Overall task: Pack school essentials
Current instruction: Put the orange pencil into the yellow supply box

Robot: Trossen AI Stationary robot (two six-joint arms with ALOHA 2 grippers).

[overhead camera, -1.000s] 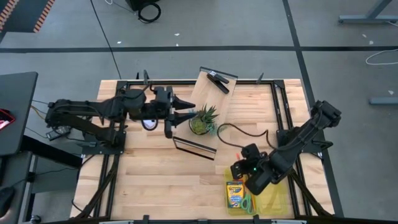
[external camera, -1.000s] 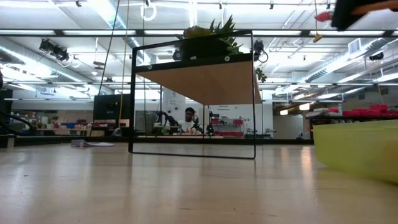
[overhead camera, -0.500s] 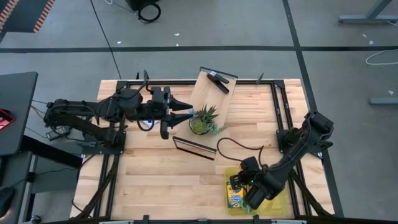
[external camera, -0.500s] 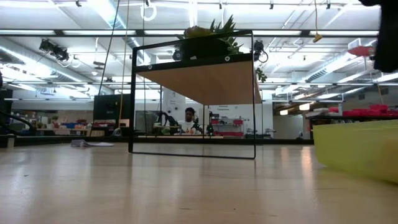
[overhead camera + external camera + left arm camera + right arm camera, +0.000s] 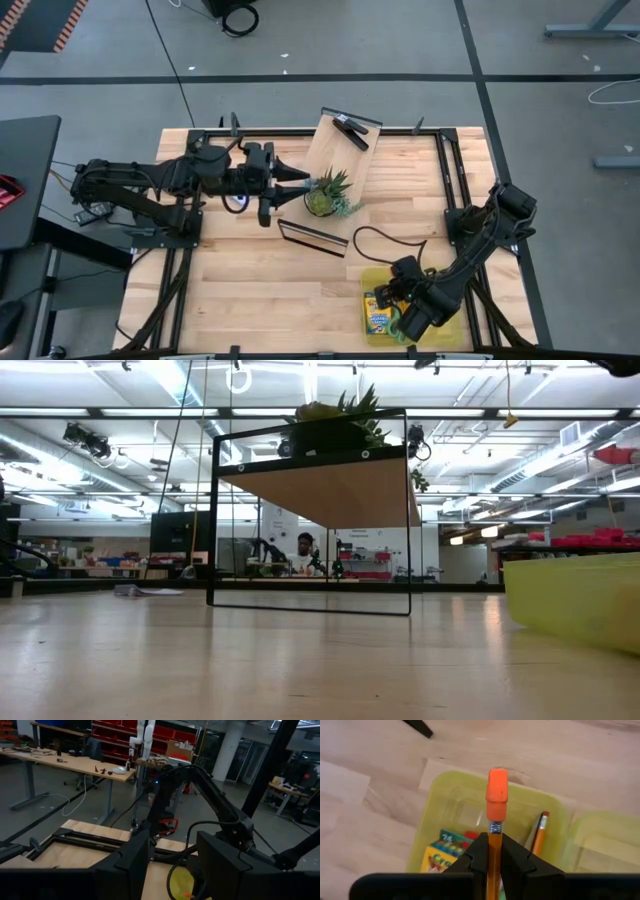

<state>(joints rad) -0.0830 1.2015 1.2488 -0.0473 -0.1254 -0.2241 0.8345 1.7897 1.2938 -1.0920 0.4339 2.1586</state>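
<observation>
The orange pencil, now held above the bin, will be let go by my right gripper in the yellow-green bin (image 5: 396, 306) (image 5: 516, 865), between the crayon box and the other pencil.
In the right wrist view my right gripper (image 5: 492, 851) is shut on an orange pencil (image 5: 494, 815) above a yellow-green bin (image 5: 555, 820). The bin holds the crayon box (image 5: 441, 854) and a second orange pencil (image 5: 540, 832). Seen from above, this gripper (image 5: 398, 300) hovers over the bin (image 5: 450, 320) beside the crayon box (image 5: 377, 315) at the table's near edge. The scissors are partly in view in the bin. My left gripper (image 5: 292, 185) is open, next to the potted plant (image 5: 326, 193), touching nothing. A small pale blue-white thing (image 5: 238, 201) lies under the left arm. My right gripper pinches the pencil between its two fingers on the shaft (image 5: 493, 836), just behind the metal band. The pencil lies along the fingers, and its orange eraser end (image 5: 497, 785) sticks out past the fingertips. It is lifted clear above the bin.
A wooden shelf in a black frame (image 5: 340, 160) stands mid-table, with the plant and a black clip-like object (image 5: 348, 130) on it. The low view shows the frame (image 5: 310, 510) and the bin's wall (image 5: 575, 600). Bare wood lies left of the bin.
My right gripper, still shut on the pencil, has moved toward the table's near edge and come down over the yellow-green bin, beside the crayon box. In the low view part of it still shows at the picture's top right corner, with the pencil's orange end below.
</observation>
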